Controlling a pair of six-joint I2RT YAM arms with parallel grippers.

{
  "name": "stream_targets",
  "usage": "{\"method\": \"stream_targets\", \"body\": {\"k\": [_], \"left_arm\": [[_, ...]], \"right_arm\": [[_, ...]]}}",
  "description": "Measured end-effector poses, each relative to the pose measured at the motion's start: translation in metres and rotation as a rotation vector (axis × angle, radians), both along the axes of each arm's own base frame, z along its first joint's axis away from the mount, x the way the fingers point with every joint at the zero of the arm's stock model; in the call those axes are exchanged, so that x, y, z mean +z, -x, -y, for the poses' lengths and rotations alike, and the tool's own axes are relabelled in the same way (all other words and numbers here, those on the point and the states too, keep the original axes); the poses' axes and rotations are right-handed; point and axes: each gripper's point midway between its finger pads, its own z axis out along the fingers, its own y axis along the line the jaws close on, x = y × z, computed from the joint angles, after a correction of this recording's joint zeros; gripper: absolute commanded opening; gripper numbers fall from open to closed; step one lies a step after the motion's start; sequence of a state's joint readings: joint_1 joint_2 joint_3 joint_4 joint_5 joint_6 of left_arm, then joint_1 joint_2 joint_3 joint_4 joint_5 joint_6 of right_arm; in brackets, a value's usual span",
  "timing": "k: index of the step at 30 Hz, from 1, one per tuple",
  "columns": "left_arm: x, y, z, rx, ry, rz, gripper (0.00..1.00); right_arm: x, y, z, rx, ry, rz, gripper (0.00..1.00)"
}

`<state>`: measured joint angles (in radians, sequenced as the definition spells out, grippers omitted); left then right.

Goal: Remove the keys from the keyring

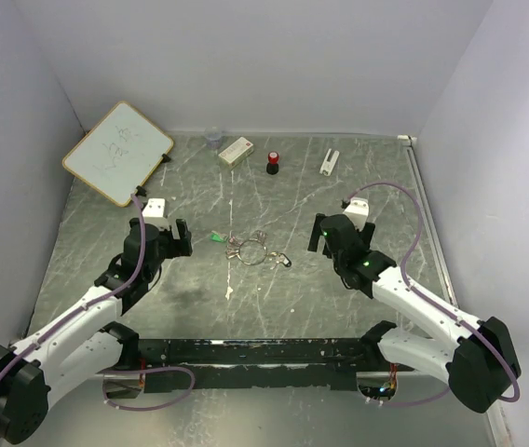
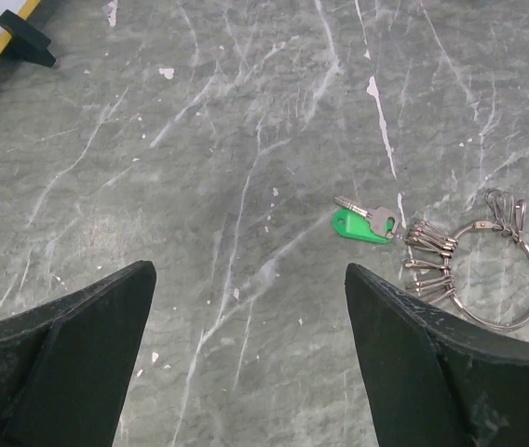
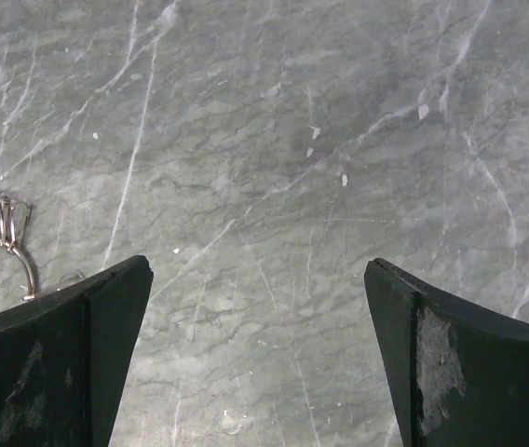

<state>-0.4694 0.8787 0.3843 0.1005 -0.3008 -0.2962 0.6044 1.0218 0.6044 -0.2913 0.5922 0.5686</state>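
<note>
The dark bit's silver end (image 1: 275, 255) (image 3: 71, 278) joins the keyring opposite the green key. My right gripper should close on it there.
The keyring (image 1: 250, 250) lies on the table between the arms, a silver wire loop with several small clips. In the left wrist view the keyring (image 2: 502, 279) is at the right, with a green-headed key (image 2: 362, 225) attached at its left. The green key (image 1: 218, 238) also shows from above. A dark bit (image 1: 286, 260) lies at the ring's right end; I cannot tell if it is the black-headed key. My left gripper (image 1: 183, 238) is open, left of the key. My right gripper (image 1: 318, 235) is open, right of the ring. A ring edge (image 3: 8, 233) shows in the right wrist view.
A whiteboard (image 1: 117, 152) leans at the back left. A grey cup (image 1: 213, 140), a white box (image 1: 236, 151), a red-and-black knob (image 1: 273, 164) and a white stick (image 1: 329, 161) stand along the back. Walls enclose the table on three sides.
</note>
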Motion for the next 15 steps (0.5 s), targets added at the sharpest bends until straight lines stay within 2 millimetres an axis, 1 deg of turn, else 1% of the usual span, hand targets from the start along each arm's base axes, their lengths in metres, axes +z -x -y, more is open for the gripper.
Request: {"method": "stream_targets", "body": {"k": [9, 15], "left_arm": [[0.011, 0.0, 0.0, 0.002, 0.018, 0.035, 0.94], [0.017, 0.0, -0.002, 0.012, 0.032, 0.053, 0.94]], "right_arm": [[0.001, 0.002, -0.001, 0.012, -0.001, -0.001, 1.0], [0.001, 0.004, -0.01, 0.063, -0.022, -0.007, 1.0]]}}
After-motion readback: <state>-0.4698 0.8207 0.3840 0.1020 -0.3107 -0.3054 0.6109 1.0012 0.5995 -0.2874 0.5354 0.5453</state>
